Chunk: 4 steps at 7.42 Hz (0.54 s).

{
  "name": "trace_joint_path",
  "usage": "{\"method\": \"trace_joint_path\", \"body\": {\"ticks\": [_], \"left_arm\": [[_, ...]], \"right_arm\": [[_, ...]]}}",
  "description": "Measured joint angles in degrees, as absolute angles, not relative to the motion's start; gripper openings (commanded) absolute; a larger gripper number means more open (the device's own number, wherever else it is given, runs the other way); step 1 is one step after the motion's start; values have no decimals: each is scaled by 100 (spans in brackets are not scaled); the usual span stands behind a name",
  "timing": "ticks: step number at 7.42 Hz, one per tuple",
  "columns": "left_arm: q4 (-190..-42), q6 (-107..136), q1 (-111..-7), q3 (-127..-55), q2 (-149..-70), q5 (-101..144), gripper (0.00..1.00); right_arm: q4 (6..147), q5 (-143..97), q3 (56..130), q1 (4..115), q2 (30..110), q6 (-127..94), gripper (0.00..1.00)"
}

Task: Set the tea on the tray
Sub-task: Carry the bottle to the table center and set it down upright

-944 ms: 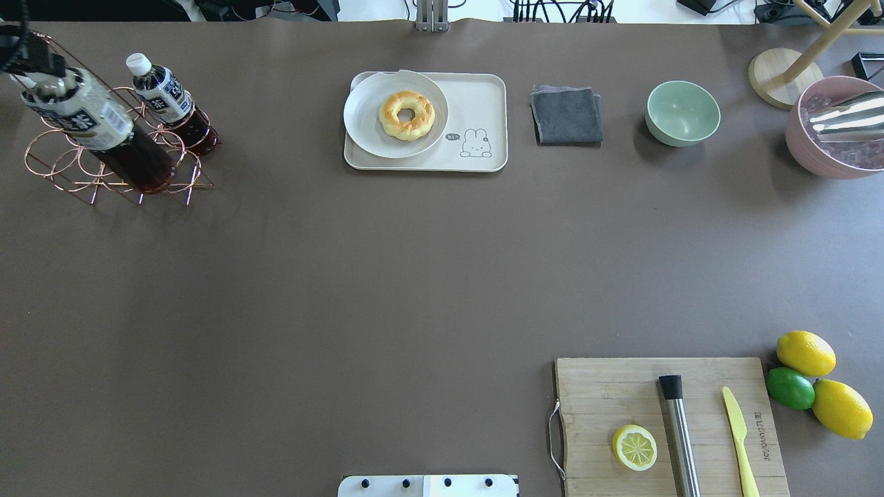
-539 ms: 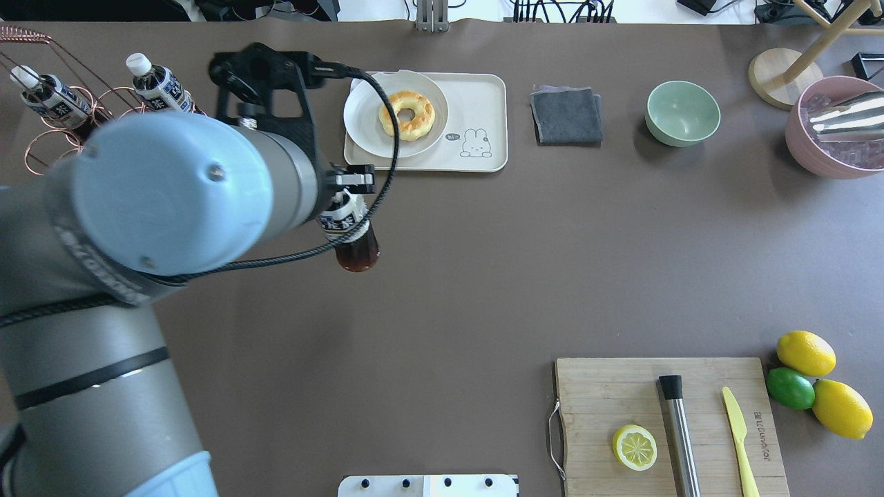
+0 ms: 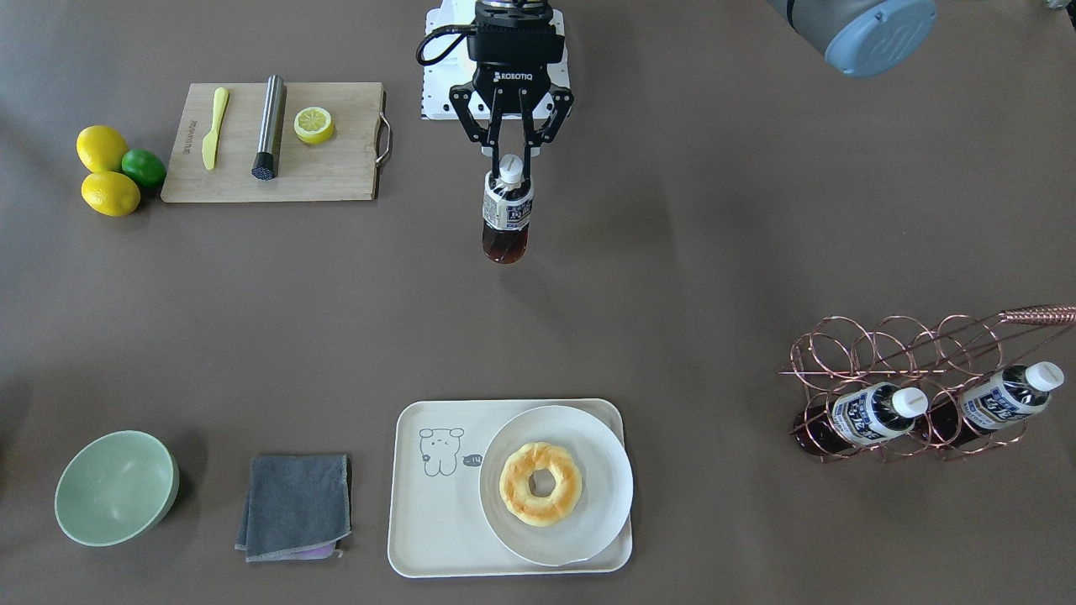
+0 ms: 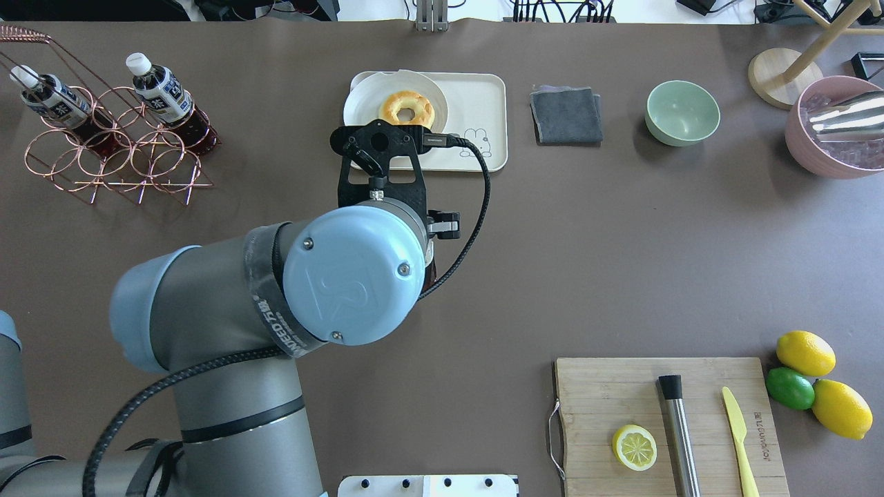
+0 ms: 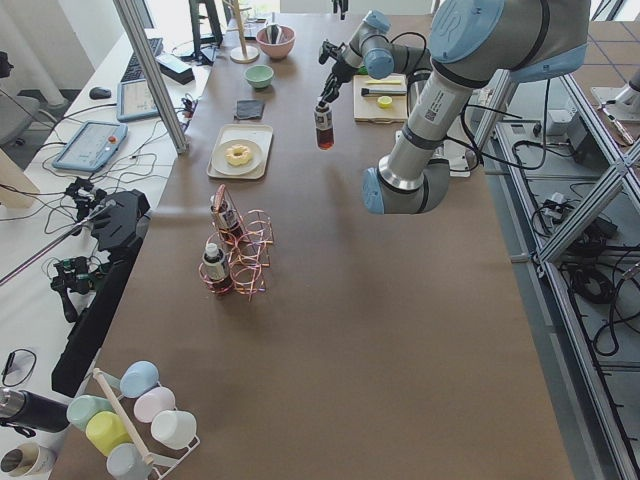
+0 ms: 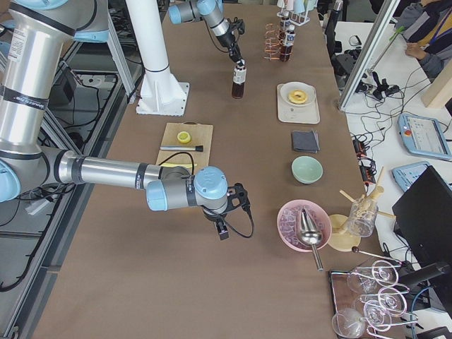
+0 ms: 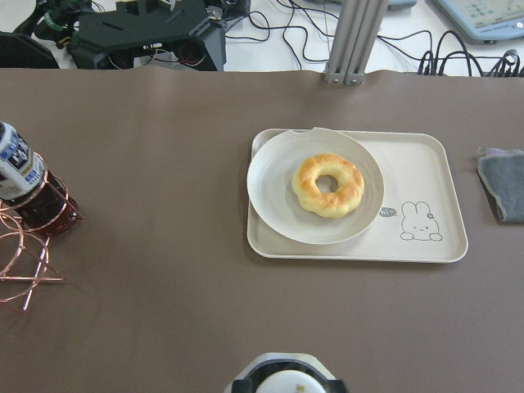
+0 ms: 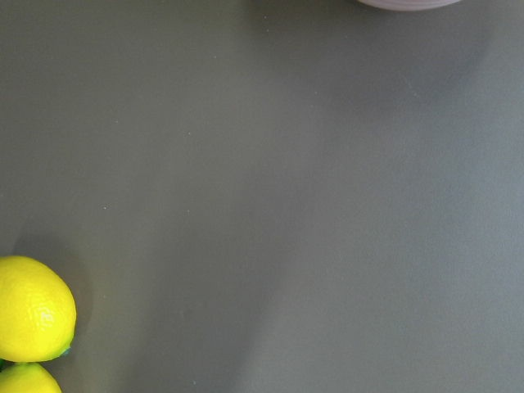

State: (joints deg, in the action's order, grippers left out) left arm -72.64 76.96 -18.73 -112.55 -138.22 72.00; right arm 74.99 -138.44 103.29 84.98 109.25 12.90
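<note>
The tea, now hanging upright above the table's middle, will be let go by my left gripper on the bare table [image 3: 491,281], between the base of my arm and the cream tray.
The tea [image 3: 507,210], a small clear bottle of dark liquid with a white cap, hangs upright above the middle of the table. My left gripper [image 3: 510,164] is shut on its neck just under the cap. The overhead view hides the bottle beneath the left wrist. The left wrist view shows only its cap [image 7: 286,383] at the bottom edge. The cream tray [image 3: 437,538] lies at the far side of the table from the robot, apart from the bottle. My right gripper [image 6: 222,230] shows only in the exterior right view and at the far end of the exterior left view, low over the table.
A white plate [image 3: 605,470] with a doughnut [image 3: 540,483] fills the tray's half away from its rabbit drawing. Two more bottles stand in a copper wire rack [image 3: 916,378]. A grey cloth [image 3: 296,506], a green bowl [image 3: 116,487] and a cutting board [image 3: 336,172] lie around.
The left arm has lifted one bottle out of the copper rack and carried it right, toward the middle of the table in front of the tray.
</note>
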Motion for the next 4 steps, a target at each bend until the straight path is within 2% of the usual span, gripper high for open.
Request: {"method": "trace_joint_path", "body": {"ticks": [4], "left_arm": [[-7411,7685,-1754,-11040,-13786,7079,0]], "right_arm": [[7497,-13843,10327,8499,10929,1273,100]]}}
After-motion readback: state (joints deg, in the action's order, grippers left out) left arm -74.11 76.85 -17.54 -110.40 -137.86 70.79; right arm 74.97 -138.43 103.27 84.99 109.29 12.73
